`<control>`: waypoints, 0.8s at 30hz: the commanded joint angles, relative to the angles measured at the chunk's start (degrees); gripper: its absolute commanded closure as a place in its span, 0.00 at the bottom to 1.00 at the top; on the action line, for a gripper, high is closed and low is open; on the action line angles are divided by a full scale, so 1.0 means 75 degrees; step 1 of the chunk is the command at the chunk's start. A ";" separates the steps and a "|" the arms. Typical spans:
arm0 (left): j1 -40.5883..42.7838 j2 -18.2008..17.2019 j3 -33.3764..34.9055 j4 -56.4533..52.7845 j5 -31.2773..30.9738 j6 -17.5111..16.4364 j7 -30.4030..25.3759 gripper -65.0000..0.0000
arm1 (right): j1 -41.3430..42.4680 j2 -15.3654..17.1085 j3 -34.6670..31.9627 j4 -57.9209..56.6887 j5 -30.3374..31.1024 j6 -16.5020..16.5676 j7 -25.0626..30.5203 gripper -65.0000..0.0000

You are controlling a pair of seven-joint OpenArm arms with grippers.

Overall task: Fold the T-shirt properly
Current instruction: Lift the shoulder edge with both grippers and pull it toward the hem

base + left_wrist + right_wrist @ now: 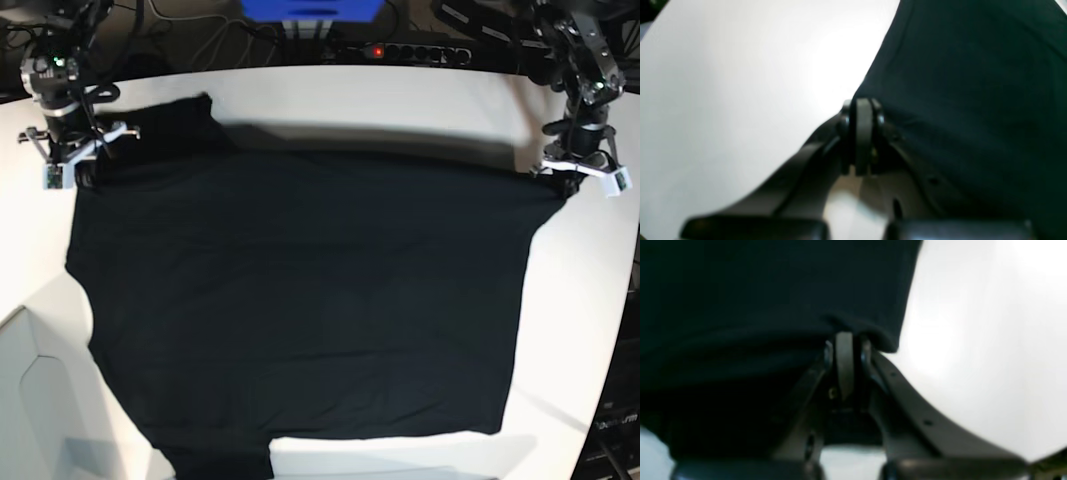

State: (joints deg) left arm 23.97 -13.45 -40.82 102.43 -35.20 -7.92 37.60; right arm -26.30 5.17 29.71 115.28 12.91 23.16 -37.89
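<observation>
I will let go of the black T-shirt's near corner with my left gripper on the shirt's side edge [521, 291], farther out from my base.
The black T-shirt [300, 300] lies spread over the white table [400, 100], plain side up. No print or tag shows. My left gripper [566, 186] is at the right of the base view, shut on the shirt's far right corner. In the left wrist view the left gripper [863, 104] pinches the cloth edge [973, 100]. My right gripper [86, 176] is at the far left, shut on the shirt's far left corner beside a sleeve [180, 125]. In the right wrist view the right gripper [845, 336] has the black cloth [756, 290] folded over its tips.
A power strip [410, 50] with cables and a blue object [310, 10] lie behind the table's far edge. The table's curved right edge [625, 300] is close to the left arm. A white panel [30, 400] stands at the lower left.
</observation>
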 commanded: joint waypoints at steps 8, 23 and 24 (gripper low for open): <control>-0.0810 -0.0111 0.0209 0.0121 0.0022 0.0054 -0.0167 1.00 | 0.1239 0.0114 0.0006 -0.0514 0.0008 0.0153 0.0099 1.00; -0.2990 -0.0170 0.0537 -0.1614 0.0034 0.0066 -0.0155 1.00 | 0.4099 0.0794 -0.0170 -0.3034 0.0008 0.0153 0.0111 1.00; -0.3108 -0.0170 0.0549 -0.1707 0.0034 0.0066 -0.0155 1.00 | 0.4310 0.0805 -0.0170 -0.3175 0.0008 0.0153 0.0111 1.00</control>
State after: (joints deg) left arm 1.43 -13.63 -36.53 88.58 -34.61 -7.25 37.91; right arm 5.19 10.17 28.16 90.28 12.51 24.25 -38.87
